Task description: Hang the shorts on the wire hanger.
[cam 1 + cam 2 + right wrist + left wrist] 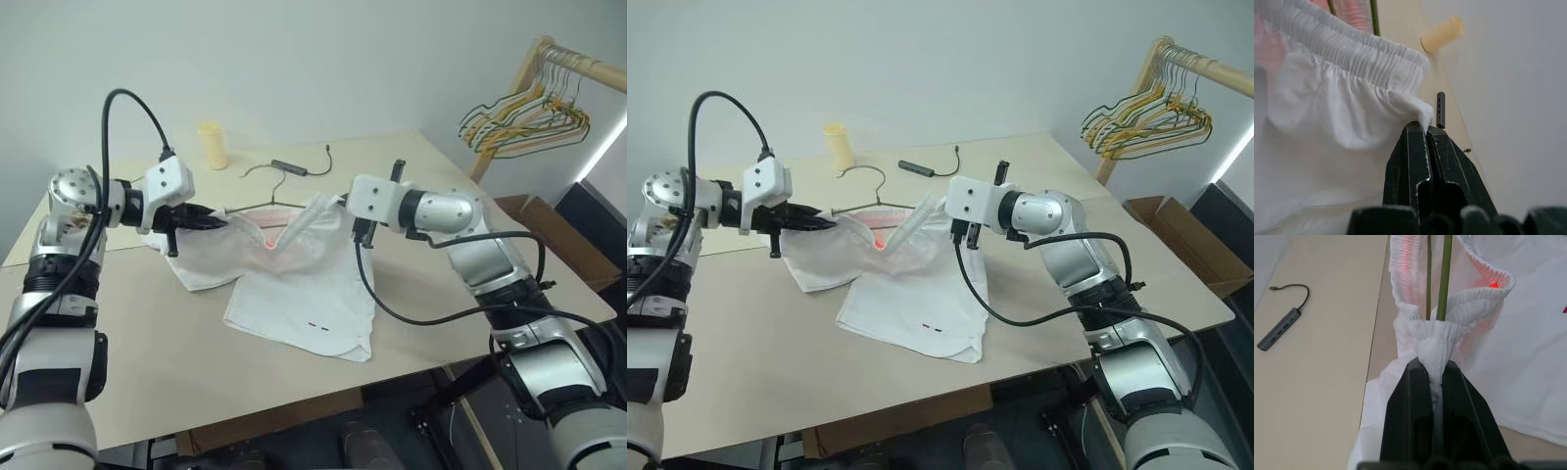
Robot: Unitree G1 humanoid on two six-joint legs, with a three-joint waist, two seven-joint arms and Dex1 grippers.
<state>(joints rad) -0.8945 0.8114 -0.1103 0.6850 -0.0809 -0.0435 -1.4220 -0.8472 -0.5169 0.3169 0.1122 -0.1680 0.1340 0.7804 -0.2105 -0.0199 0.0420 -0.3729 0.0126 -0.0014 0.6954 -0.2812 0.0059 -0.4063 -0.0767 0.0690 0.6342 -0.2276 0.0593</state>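
Observation:
Only cloth just below the waistband is in my right gripper's pinch, so it should open and close around the waistband's end [1413,71] with the wire hanger inside before lifting.
The white shorts [304,294] lie partly on the table, their gathered waistband lifted and stretched between my two grippers. My left gripper [221,221] is shut on one bunched end of the waistband [1434,345]. At the other end, my right gripper [343,203] is shut on the waistband edge [1400,100]. The wire hanger [1445,279] runs into the open waistband, and its hook [883,186] sticks up in the air above the table. Two tiny dark marks [318,324] show near the front hem.
A pale yellow cylinder [213,145] and a dark USB hub with cable [292,167] sit at the back of the table [147,343]. A wooden rack [534,59] with bunched coloured hangers [529,116] stands at the right, above a cardboard box [554,235].

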